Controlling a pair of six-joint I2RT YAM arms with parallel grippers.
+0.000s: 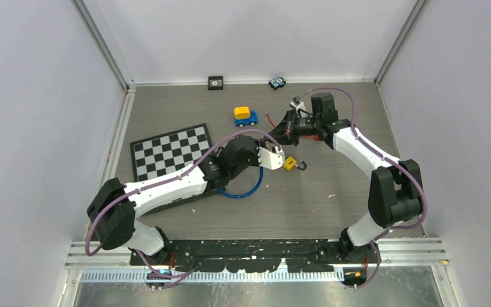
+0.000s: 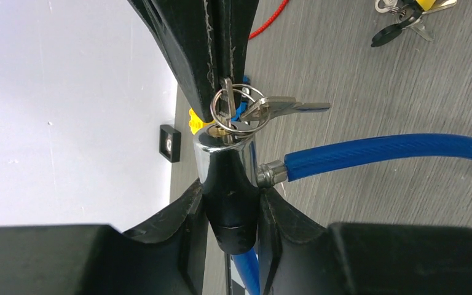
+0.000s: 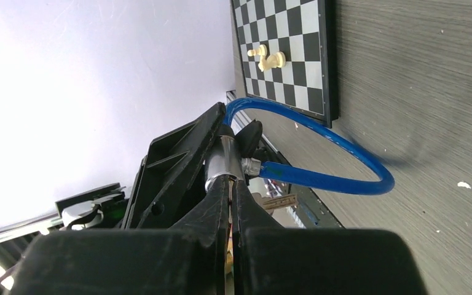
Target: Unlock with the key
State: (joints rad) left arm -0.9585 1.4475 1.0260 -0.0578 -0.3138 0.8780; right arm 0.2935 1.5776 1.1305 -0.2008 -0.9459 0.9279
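Next, I let go of the cable lock with my left gripper on the table (image 1: 243,144), just in front of the toy car.
My left gripper (image 2: 230,192) is shut on the black body of a cable lock (image 2: 230,206), whose chrome end (image 2: 209,150) is tilted toward the left wrist camera. A key (image 2: 225,98) stands in that chrome end, pinched by my right gripper (image 3: 231,184), which is shut on it. A key ring (image 2: 239,107) with a spare key (image 2: 292,107) hangs from the held key. The blue cable (image 2: 393,149) loops off to the right. From above, both grippers (image 1: 273,153) (image 1: 286,134) meet over the table's middle. The keyhole itself is hidden.
A chessboard (image 1: 171,150) with two pale pieces (image 3: 269,58) lies left. A yellow padlock with keys (image 1: 291,164) sits just right of the grippers. Behind are a toy car (image 1: 245,116), a red string (image 1: 270,119), a black square block (image 1: 215,82) and a small blue item (image 1: 277,83).
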